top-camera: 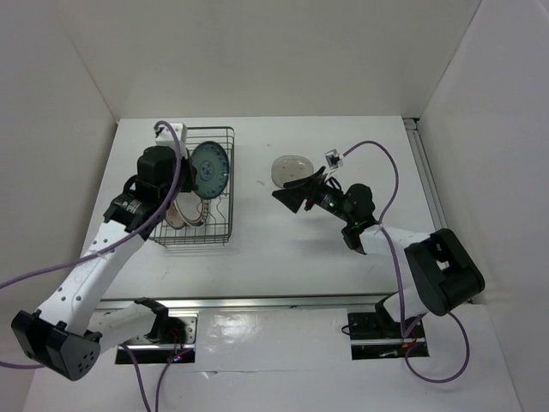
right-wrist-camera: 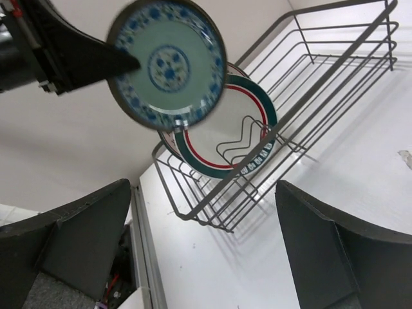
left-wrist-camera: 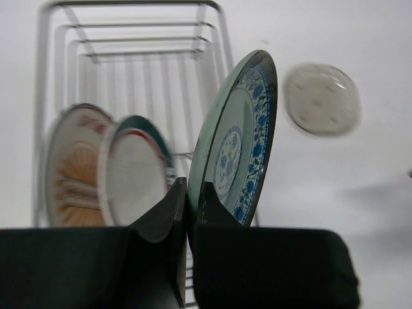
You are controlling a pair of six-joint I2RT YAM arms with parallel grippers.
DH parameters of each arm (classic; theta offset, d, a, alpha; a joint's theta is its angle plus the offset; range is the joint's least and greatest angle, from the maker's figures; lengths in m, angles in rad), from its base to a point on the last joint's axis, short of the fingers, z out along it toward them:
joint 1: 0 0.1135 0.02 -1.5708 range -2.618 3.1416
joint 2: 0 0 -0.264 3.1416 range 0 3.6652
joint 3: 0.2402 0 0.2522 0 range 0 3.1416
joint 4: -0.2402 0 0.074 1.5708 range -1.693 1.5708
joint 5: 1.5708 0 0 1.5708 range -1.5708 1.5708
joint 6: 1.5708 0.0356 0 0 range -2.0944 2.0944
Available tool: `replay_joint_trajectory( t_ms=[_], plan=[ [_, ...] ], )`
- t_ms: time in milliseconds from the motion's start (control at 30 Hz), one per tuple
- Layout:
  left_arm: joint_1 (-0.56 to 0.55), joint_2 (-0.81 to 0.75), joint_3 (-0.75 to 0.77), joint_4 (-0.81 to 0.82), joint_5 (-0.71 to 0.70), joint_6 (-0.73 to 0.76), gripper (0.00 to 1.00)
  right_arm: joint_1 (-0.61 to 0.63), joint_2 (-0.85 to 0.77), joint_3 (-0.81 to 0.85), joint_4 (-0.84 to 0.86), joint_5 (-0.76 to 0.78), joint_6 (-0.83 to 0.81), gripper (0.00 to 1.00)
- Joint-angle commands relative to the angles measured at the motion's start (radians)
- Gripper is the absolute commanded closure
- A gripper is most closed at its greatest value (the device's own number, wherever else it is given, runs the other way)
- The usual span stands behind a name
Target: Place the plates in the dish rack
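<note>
My left gripper will put the small teal patterned plate down in the rack slot (top-camera: 210, 205) (left-wrist-camera: 178, 178) next to the red-and-dark-ringed plate.
My left gripper (top-camera: 194, 182) is shut on the rim of the small teal patterned plate (top-camera: 210, 168) and holds it on edge above the dark wire dish rack (top-camera: 225, 230). It also shows in the left wrist view (left-wrist-camera: 235, 138) and the right wrist view (right-wrist-camera: 166, 63). Two plates stand in the rack: the orange-centred one (left-wrist-camera: 72, 170) and the red-and-dark-ringed one (left-wrist-camera: 135, 177). The translucent grey plate (top-camera: 292, 169) lies flat on the table right of the rack. My right gripper (top-camera: 292, 199) is open and empty just near that grey plate, pointing toward the rack (right-wrist-camera: 309, 116).
My left wrist's white camera is above the rack's far left corner. White walls enclose the table on three sides. A metal rail (top-camera: 425, 180) runs along the table's right edge.
</note>
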Motion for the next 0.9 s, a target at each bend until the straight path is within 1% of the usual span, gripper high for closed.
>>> replay_joint_trajectory(
  t_ms=[0,133,200,333,400,500,600,667,867],
  plan=[
    [0.004,-0.029,0.022,0.027,-0.337,0.069,1.00,-0.002,-0.030,-0.010,-0.030,0.021,-0.046,0.00],
    [0.004,0.017,0.022,-0.015,-0.443,0.069,1.00,-0.022,-0.039,-0.033,-0.030,-0.001,-0.046,0.00],
    [0.004,0.037,0.022,-0.024,-0.472,0.069,1.00,-0.033,-0.050,-0.045,-0.030,-0.012,-0.046,0.00],
    [0.004,0.086,0.010,-0.045,-0.463,0.030,1.00,-0.079,-0.085,-0.068,-0.030,-0.041,-0.034,0.00],
    [0.004,0.109,0.010,-0.081,-0.482,0.007,1.00,-0.095,-0.096,-0.081,-0.001,-0.054,-0.023,0.00],
    [0.004,0.130,0.001,-0.081,-0.491,0.007,1.00,-0.137,-0.096,-0.107,0.037,-0.075,0.002,0.00],
    [0.004,0.156,0.001,-0.081,-0.471,-0.002,1.00,-0.160,-0.096,-0.125,0.080,-0.100,0.028,0.00],
    [0.004,0.170,0.001,-0.081,-0.448,-0.013,1.00,-0.174,-0.087,-0.134,0.080,-0.112,0.038,0.00],
    [0.004,0.245,0.021,-0.092,-0.439,-0.025,1.00,-0.205,-0.087,-0.143,0.117,-0.135,0.049,0.00]
  ],
)
